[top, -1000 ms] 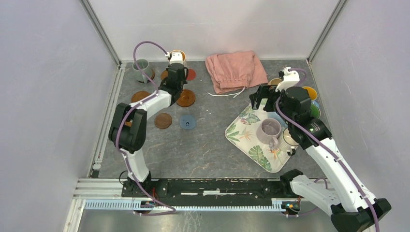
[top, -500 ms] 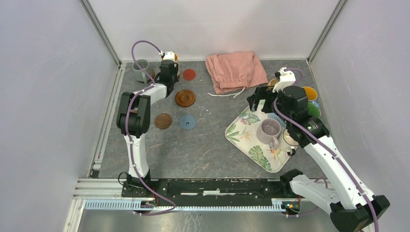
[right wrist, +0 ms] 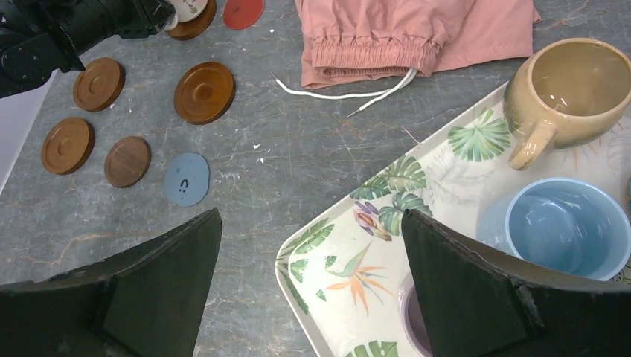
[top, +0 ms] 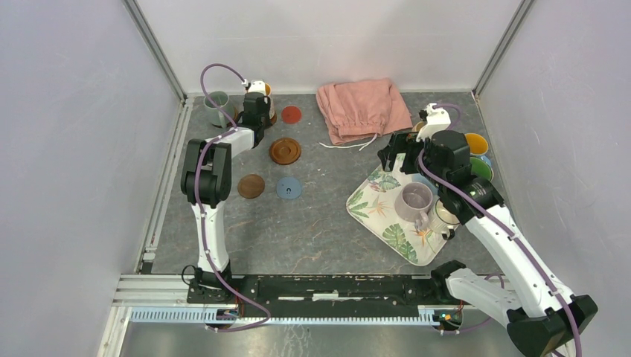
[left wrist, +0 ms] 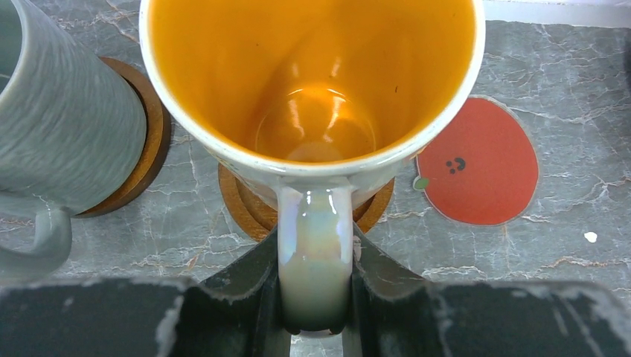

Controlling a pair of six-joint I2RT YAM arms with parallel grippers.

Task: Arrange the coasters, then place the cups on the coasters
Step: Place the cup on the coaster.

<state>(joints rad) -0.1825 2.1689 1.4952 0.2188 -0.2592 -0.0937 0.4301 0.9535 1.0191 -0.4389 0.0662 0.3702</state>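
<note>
I will use my left gripper to set the orange-inside cup, now upright over a brown coaster, down on the brown coaster [top: 260,117] [left wrist: 306,175] between the grey-green cup and the red coaster, and let go.
My left gripper [left wrist: 315,256] is shut on the handle of an orange-inside cup [left wrist: 312,89], which stands upright over a brown coaster [left wrist: 238,201] at the back left. Just left of it, a grey-green cup [left wrist: 59,126] sits on another brown coaster [left wrist: 152,141]. A red coaster [left wrist: 480,160] lies to the right. My right gripper [right wrist: 311,216] hangs open over the back-left corner of the leaf tray [right wrist: 417,178], holding nothing. On the tray are a beige cup [right wrist: 577,93], a light blue cup [right wrist: 565,227] and a lilac cup [top: 414,202].
Several loose brown coasters [right wrist: 205,91] and a blue coaster [right wrist: 186,178] lie on the grey table between the arms. A pink cloth [top: 362,108] with a white drawstring lies at the back middle. More cups crowd the tray's far right side [top: 476,143]. Walls close in on three sides.
The left arm swung left and lowered the orange-inside cup toward the back-left brown coaster, then nearly stopped. The right gripper drifted slightly left, still open.
</note>
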